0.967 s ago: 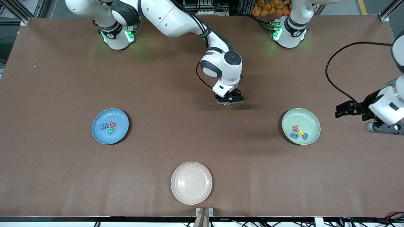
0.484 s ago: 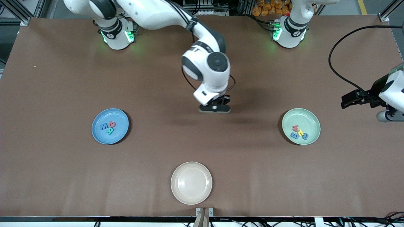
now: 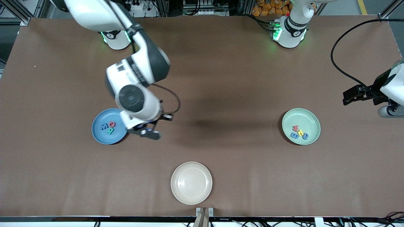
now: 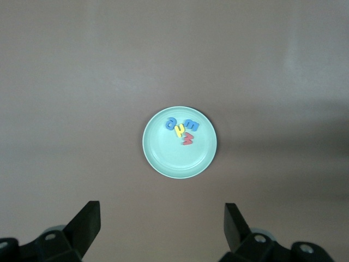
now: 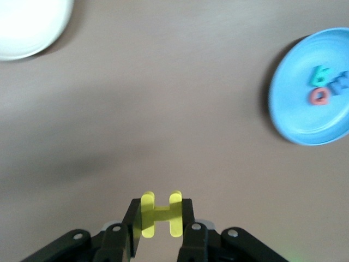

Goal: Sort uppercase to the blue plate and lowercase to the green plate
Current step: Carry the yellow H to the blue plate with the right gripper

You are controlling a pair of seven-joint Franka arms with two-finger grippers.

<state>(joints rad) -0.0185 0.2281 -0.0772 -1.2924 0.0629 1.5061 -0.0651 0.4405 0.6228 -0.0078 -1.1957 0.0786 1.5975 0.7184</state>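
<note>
The yellow H, now in the air beside the blue plate, will be let go by my right gripper between the blue W, red Q and teal R (image 3: 107, 128) (image 5: 326, 86) on the blue plate.
My right gripper (image 3: 148, 133) is in the air beside the blue plate (image 3: 100, 136), toward the table's middle. It is shut on the yellow H (image 5: 161, 214), which shows only in the right wrist view. The blue plate holds the blue W (image 3: 103, 127), red Q (image 3: 112, 124) and teal R (image 3: 110, 131); it also shows in the right wrist view (image 5: 302, 120). The green plate (image 3: 301, 116) holds the red w (image 3: 295, 128), yellow h (image 3: 300, 131), blue m (image 3: 294, 136) and blue g-like letter (image 3: 305, 136). My left gripper (image 4: 162, 224) is open and empty, high over the table near the green plate (image 4: 177, 161), and waits.
A bare beige plate (image 3: 191, 183) lies near the table's front edge, nearer the camera than both other plates; its rim shows in the right wrist view (image 5: 27, 33). A black cable (image 3: 339, 67) hangs from the left arm.
My right arm has swung from over the table's middle to beside the blue plate, carrying the yellow H. My left gripper has drifted slightly away from the green plate.
</note>
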